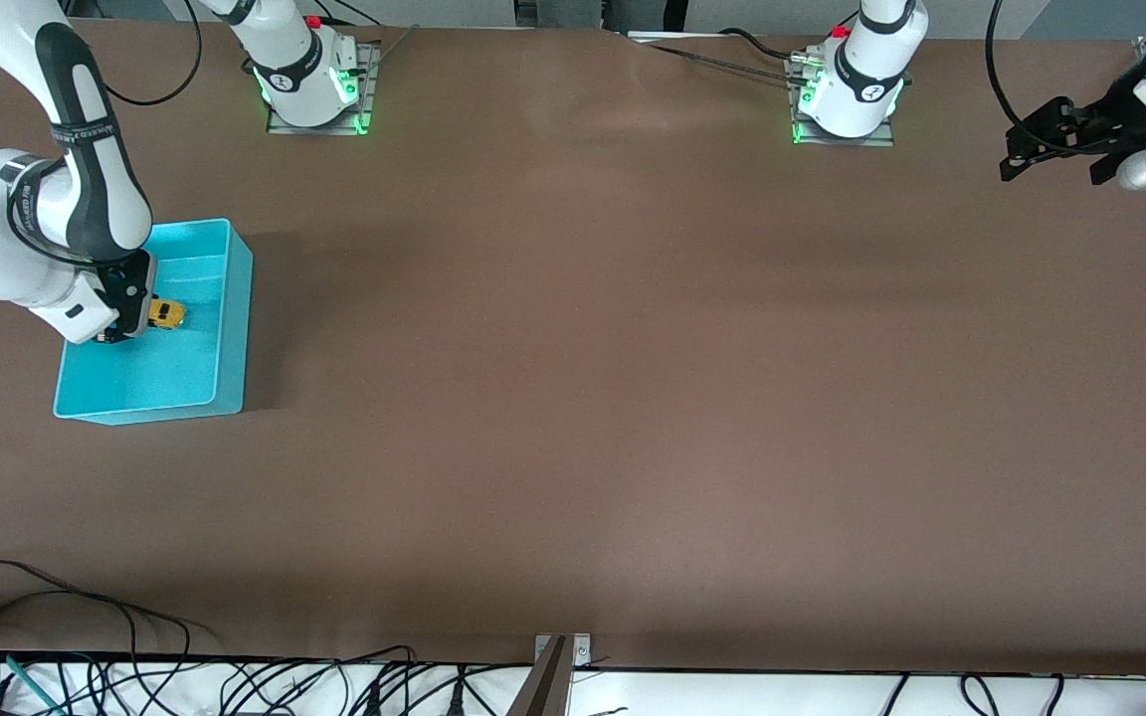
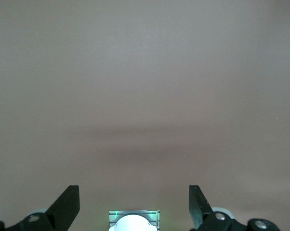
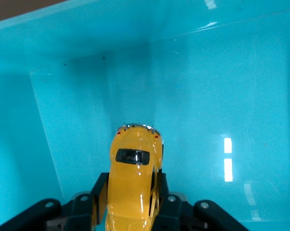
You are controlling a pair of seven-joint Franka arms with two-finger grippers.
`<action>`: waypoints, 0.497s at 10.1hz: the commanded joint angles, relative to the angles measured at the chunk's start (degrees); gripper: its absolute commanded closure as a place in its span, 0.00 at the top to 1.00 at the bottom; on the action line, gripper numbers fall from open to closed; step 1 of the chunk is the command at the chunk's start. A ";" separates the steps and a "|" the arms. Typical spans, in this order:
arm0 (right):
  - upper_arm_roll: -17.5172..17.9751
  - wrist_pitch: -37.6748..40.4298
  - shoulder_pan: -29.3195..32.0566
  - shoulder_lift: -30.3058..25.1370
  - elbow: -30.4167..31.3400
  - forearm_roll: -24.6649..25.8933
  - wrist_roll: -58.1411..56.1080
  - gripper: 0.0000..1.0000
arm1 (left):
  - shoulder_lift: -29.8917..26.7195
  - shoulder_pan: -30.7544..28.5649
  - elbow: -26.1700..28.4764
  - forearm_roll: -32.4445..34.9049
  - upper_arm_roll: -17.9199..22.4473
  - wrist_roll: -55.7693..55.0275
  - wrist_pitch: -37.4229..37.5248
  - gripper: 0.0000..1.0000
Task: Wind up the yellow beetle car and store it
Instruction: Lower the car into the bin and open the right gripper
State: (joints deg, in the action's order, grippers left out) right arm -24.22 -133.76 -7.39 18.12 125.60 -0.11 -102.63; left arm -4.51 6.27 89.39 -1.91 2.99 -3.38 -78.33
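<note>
I need to use my right gripper to set the yellow beetle car, now held low inside the bin, down on the turquoise bin's bottom, near the middle (image 1: 181, 323) (image 3: 134, 141).
The yellow beetle car (image 1: 167, 314) (image 3: 133, 180) is a tiny rounded toy with dark windows, held inside the turquoise bin (image 1: 231, 298). My right gripper (image 1: 127, 328) (image 3: 130, 199) is shut on the car's sides, low in the bin (image 3: 68, 96) over its floor. Whether the wheels touch the floor I cannot tell. My left gripper (image 1: 1055, 164) (image 2: 134, 207) hangs open and holds nothing, raised over the table's edge at the left arm's end, where that arm waits.
The bin stands at the right arm's end of the brown table (image 1: 633, 398). Both arm bases (image 1: 309, 85) (image 1: 847, 94) stand along the table's robot edge. Cables (image 1: 235, 686) lie past the table's edge nearest the front camera.
</note>
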 commanded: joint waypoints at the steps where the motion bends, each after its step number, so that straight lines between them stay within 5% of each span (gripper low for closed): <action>1: -0.12 -2.20 0.35 2.17 0.00 -2.34 -2.92 0.00 | 1.26 -0.38 -2.47 -1.34 0.09 0.04 1.43 1.00; 5: -0.04 -2.91 0.62 4.64 -0.53 -5.86 -6.09 0.00 | 1.34 -0.38 -2.47 -1.34 0.09 0.13 1.43 1.00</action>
State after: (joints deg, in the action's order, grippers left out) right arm -24.22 -136.02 -7.11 21.84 125.57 -3.98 -106.25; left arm -4.46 6.22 89.39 -1.91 3.00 -3.38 -78.33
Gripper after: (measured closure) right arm 0.564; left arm 0.000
